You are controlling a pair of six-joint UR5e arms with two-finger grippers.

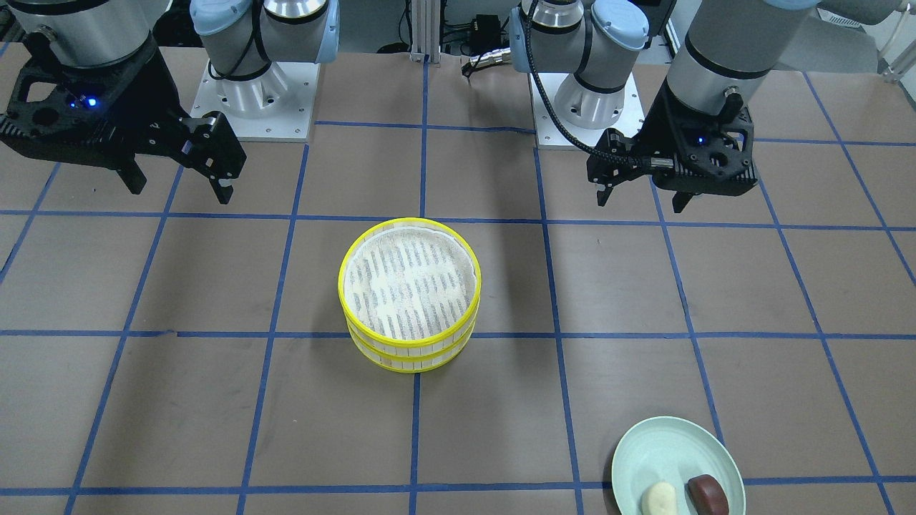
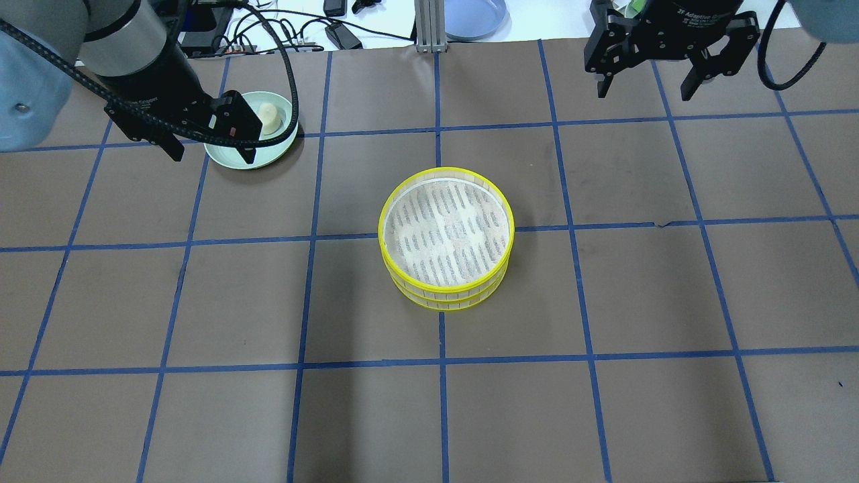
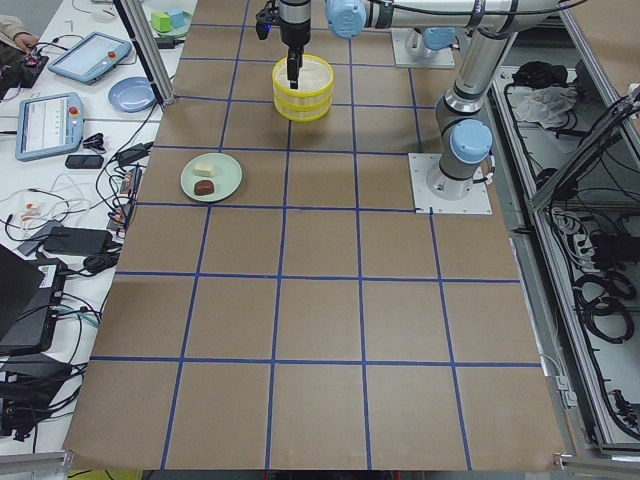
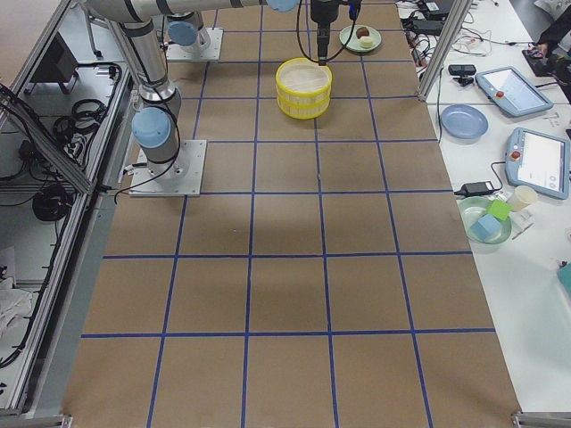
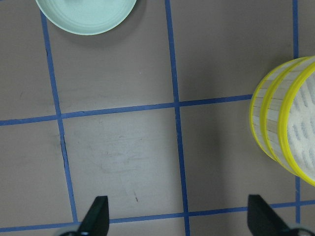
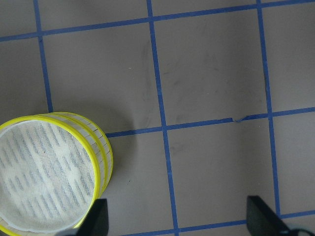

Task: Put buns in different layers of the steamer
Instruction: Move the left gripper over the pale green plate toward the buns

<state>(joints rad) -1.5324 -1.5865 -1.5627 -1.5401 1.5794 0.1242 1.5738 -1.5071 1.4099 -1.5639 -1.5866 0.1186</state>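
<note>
Next, I move my right gripper to the upper layer's yellow rim [image 1: 343, 271] [image 6: 96, 179], on the side closest to that gripper, and close it there.
The two steamer layers stand stacked at the table's middle, the upper layer [image 1: 409, 286] [image 2: 446, 231] on the lower layer [image 1: 408, 363]; the upper mesh floor is bare. The cream bun [image 1: 659, 498] [image 2: 268, 119] and the brown bun [image 1: 708, 495] lie side by side on a pale green plate [image 1: 665, 447] [image 2: 280, 143]. My left gripper [image 2: 213, 155] [image 1: 637, 199] is open and empty, high and well short of the plate, on the arm bases' side; it hides the brown bun in the overhead view. My right gripper [image 2: 644, 92] [image 1: 179, 187] is open and empty, high at the far right.
The two arm bases [image 1: 257, 100] [image 1: 583, 100] stand at my side of the table. A blue plate [image 2: 473, 17], cables and tablets lie beyond the far edge. The left wrist view shows the plate [image 5: 86, 17] and the steamer [image 5: 288, 128].
</note>
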